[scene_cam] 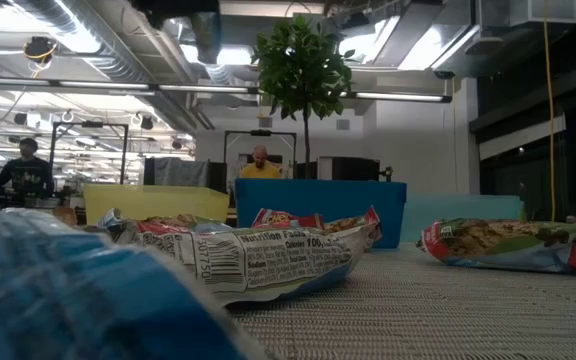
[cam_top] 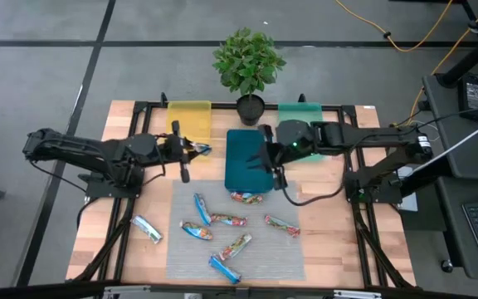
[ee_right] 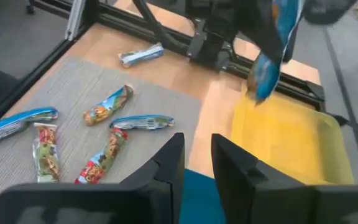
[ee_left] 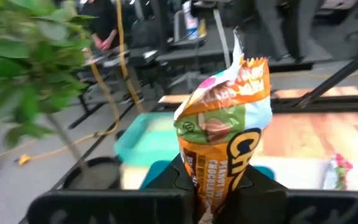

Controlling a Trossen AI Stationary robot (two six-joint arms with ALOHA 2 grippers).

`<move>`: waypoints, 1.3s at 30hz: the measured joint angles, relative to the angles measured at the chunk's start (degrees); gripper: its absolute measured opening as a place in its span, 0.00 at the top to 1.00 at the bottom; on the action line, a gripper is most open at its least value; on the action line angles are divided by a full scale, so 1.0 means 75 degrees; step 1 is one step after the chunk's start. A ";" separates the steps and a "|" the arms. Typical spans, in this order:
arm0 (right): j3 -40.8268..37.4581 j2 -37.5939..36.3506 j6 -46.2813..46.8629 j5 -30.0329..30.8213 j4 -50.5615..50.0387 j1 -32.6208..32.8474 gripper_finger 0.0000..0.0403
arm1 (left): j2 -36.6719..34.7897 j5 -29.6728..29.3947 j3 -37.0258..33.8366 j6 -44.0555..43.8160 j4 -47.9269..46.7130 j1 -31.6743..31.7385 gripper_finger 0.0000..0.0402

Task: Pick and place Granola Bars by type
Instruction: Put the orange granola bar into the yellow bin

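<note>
Next, I release the orange multicoloured granola bar from my left gripper inside the yellow tray (cam_top: 198,122), toward the potted plant.
My left gripper (cam_top: 187,152) (ee_left: 213,180) is shut on an orange multicoloured granola bar (ee_left: 225,118) (cam_top: 200,149) (ee_right: 267,70), just off the yellow tray's (cam_top: 189,120) near end. My right gripper (cam_top: 274,170) (ee_right: 196,155) is open and empty above the dark blue tray's (cam_top: 246,158) right edge. Several more bars lie flat on the grey mat (cam_top: 289,257): red-orange ones (cam_top: 241,197) (cam_top: 281,224), bright blue ones (cam_top: 202,209) (cam_top: 224,268). A silvery-white bar (cam_top: 147,228) lies on the wood to the mat's left. My left gripper pinches the orange bar by one end (ee_left: 209,169) between its two fingers. The rest of the bar sticks out past the fingertips, with its crimped free end (ee_left: 238,46) farthest away. It is lifted clear of the table and of the tray.
A teal tray (cam_top: 301,116) sits at the far right, partly under my right arm. A potted plant (cam_top: 249,62) stands at the far edge between the trays. A black frame rail (cam_top: 139,108) borders the table. People are in the room behind (scene_cam: 260,160).
</note>
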 joint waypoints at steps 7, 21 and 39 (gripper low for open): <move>0.0000 -0.0324 0.0132 0.0967 -0.0324 0.0474 0.84 | -0.0169 -0.1058 0.1450 -0.0321 -0.2759 0.0000 0.98; -0.0188 -0.0774 0.0506 0.2100 -0.0923 0.1144 0.92 | 0.0279 -0.1797 0.3049 -0.0606 -0.5102 0.1289 0.98; -0.5366 -0.4366 0.0503 0.2094 0.3789 0.1166 0.97 | 0.2791 -0.0119 0.3109 -0.0406 -0.5304 0.4816 0.97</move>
